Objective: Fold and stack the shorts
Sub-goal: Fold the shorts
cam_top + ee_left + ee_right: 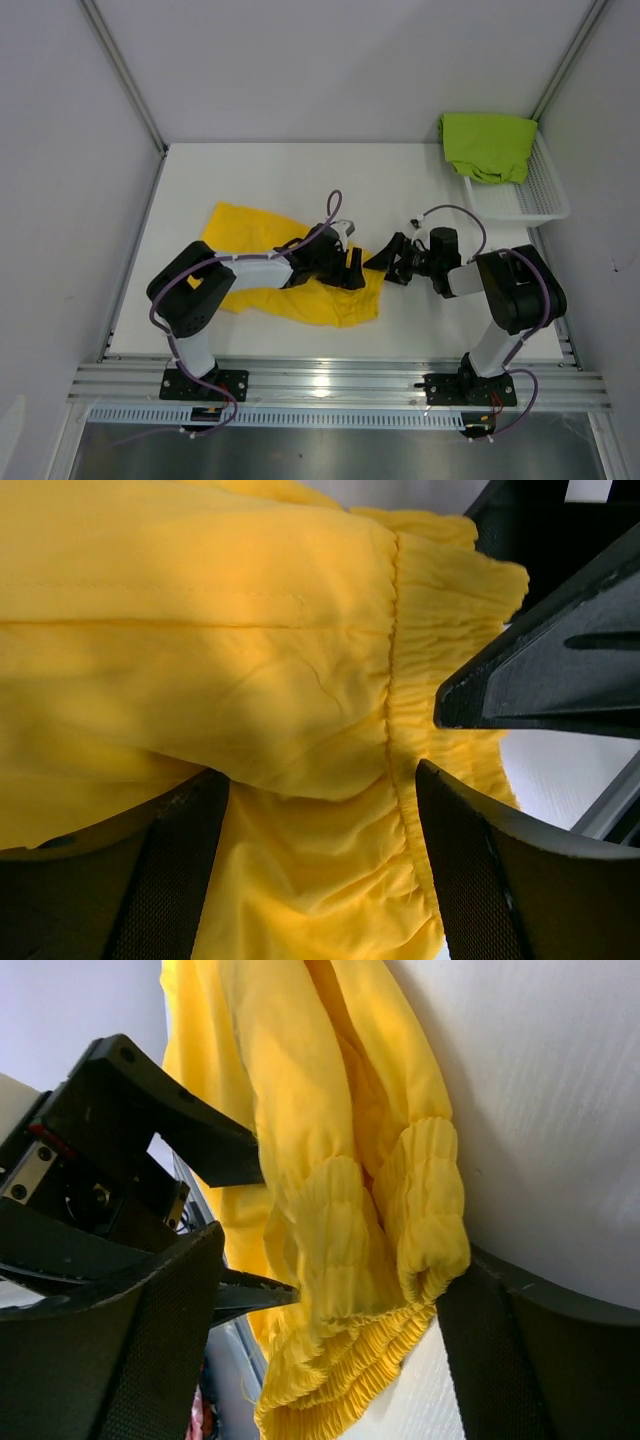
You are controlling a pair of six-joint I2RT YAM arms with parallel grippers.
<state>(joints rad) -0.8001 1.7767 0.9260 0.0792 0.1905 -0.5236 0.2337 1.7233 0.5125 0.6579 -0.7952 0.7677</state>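
Observation:
The yellow waistband lies bunched between my open right fingers; next I pinch its gathered edge [375, 1335] and pull the shorts straight.
The yellow shorts [265, 262] lie crumpled on the white table, left of centre, with the elastic waistband toward the right. My left gripper [352, 268] is open over the waistband end, and yellow fabric [300, 680] fills the gap between its fingers [170, 880]. My right gripper [388, 262] faces it from the right, open, with the bunched waistband [400, 1210] between its fingers [540, 1350]. Neither jaw pair is closed on the cloth. The lime green shorts [487, 145] lie heaped in the basket at the back right.
The white mesh basket [535, 205] stands at the back right against the wall. Grey walls enclose the table on the left, back and right. The two grippers are tip to tip; the right one's finger [540, 670] shows in the left wrist view.

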